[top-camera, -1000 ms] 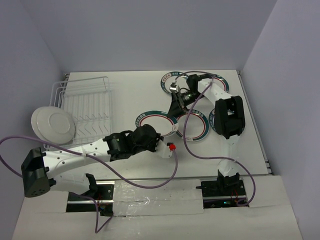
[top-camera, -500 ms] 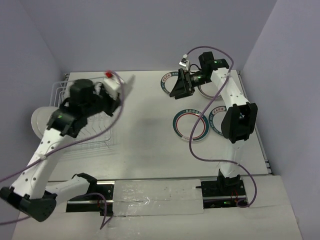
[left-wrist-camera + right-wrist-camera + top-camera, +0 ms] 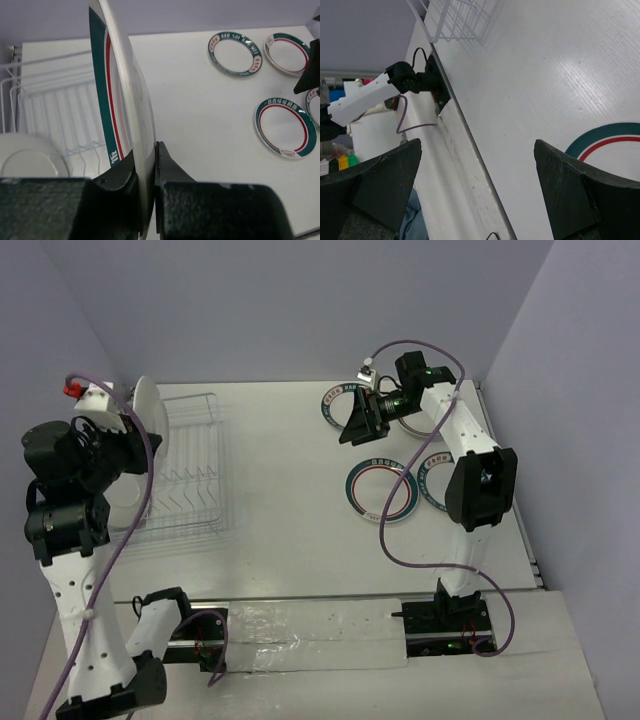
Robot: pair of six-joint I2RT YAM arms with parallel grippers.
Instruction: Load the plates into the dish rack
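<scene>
The robot's right gripper will next move to the red-ringed plate closest to the dish rack and close on that plate's far rim [image 3: 403, 467].
My left gripper [image 3: 128, 435] is shut on a teal-rimmed plate [image 3: 148, 412] and holds it on edge above the left end of the dish rack [image 3: 190, 465]. In the left wrist view the jaws [image 3: 147, 170] pinch the plate's [image 3: 125, 100] lower rim. A plain white plate underside [image 3: 27, 155] leans in the rack [image 3: 60, 105]. My right gripper [image 3: 352, 425] is open and empty beside a far plate [image 3: 333, 400]. Two more plates [image 3: 382, 490] [image 3: 432, 492] lie on the table under the right arm. The left wrist view shows a further far plate [image 3: 287, 50].
The right wrist view shows the open fingers [image 3: 590, 195], a teal plate rim [image 3: 610, 135], the table's front rail [image 3: 470, 150] and a rack corner [image 3: 455, 20]. Purple cables [image 3: 400, 530] loop over the table. Walls close in at the back and sides.
My left arm has taken the teal-rimmed plate from my right gripper above the table's middle and carried it up and left to the rack's left end. My right gripper has drawn back toward the far plates.
</scene>
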